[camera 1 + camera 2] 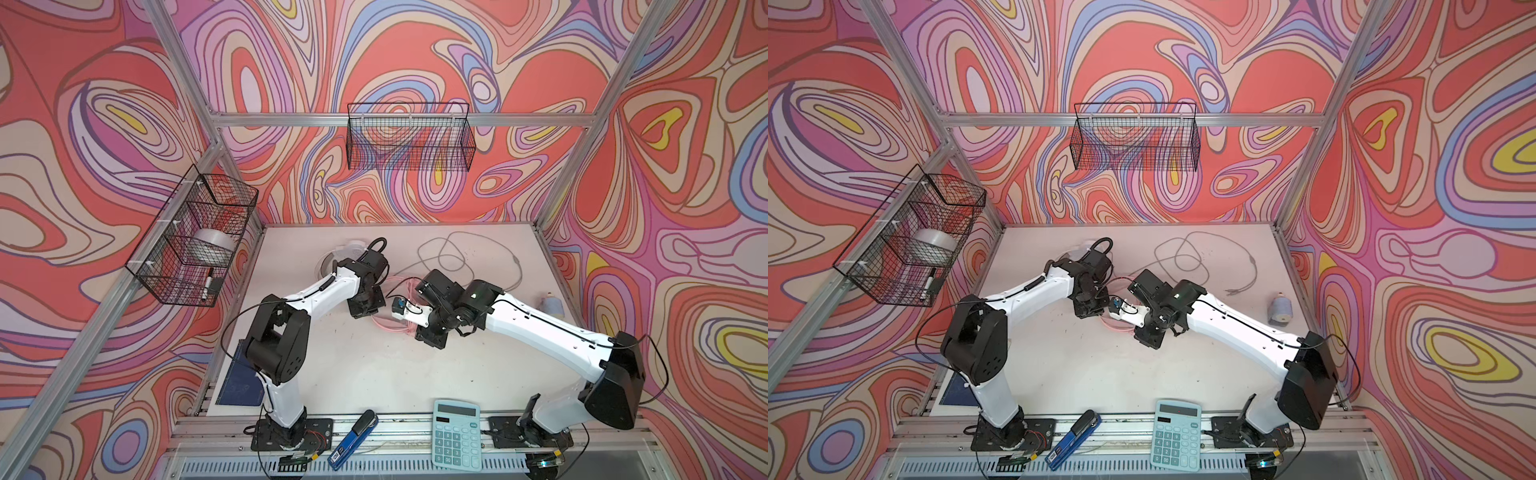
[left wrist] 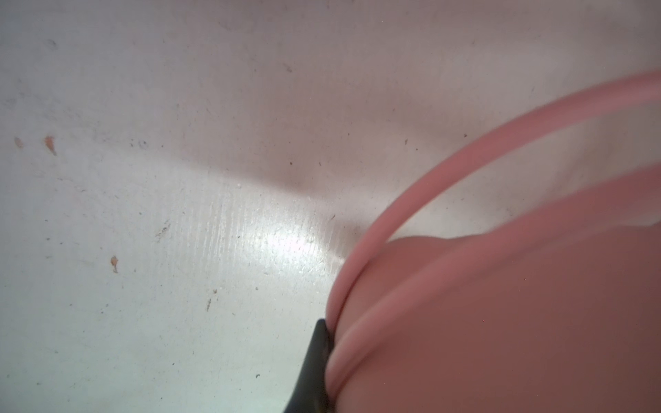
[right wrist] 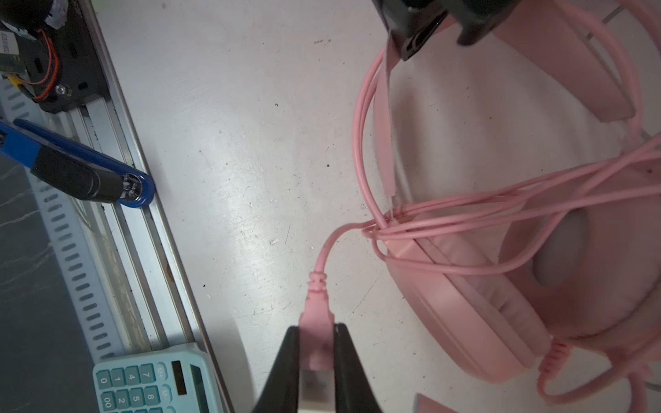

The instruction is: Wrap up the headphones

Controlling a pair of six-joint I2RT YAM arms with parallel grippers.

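Observation:
I will let go of the headband with my left gripper and take the plug from my right gripper (image 3: 317, 344), as the plug is sticking out past the earcup.
The pink headphones (image 3: 500, 286) lie on the white table between my two grippers, with the pink cord (image 3: 465, 211) looped several times across an earcup. My right gripper (image 3: 316, 330) is shut on the cord's pink plug (image 3: 314, 311). My left gripper (image 1: 362, 306) is shut on the pink headband (image 3: 384, 125). In the left wrist view only one black finger (image 2: 316, 357) shows, pressed against the pink band. The white headphones (image 1: 347, 249) sit mostly hidden behind the left arm. Their grey cord (image 1: 517, 266) lies in loose loops at the back.
A light blue calculator (image 1: 456, 434) and a blue stapler (image 1: 353, 438) lie on the front rail. A dark notebook (image 1: 241, 382) is at the front left, a spool of blue-grey thread (image 1: 550, 305) at the right edge. Wire baskets hang on the left wall (image 1: 195, 237) and the back wall (image 1: 409, 137).

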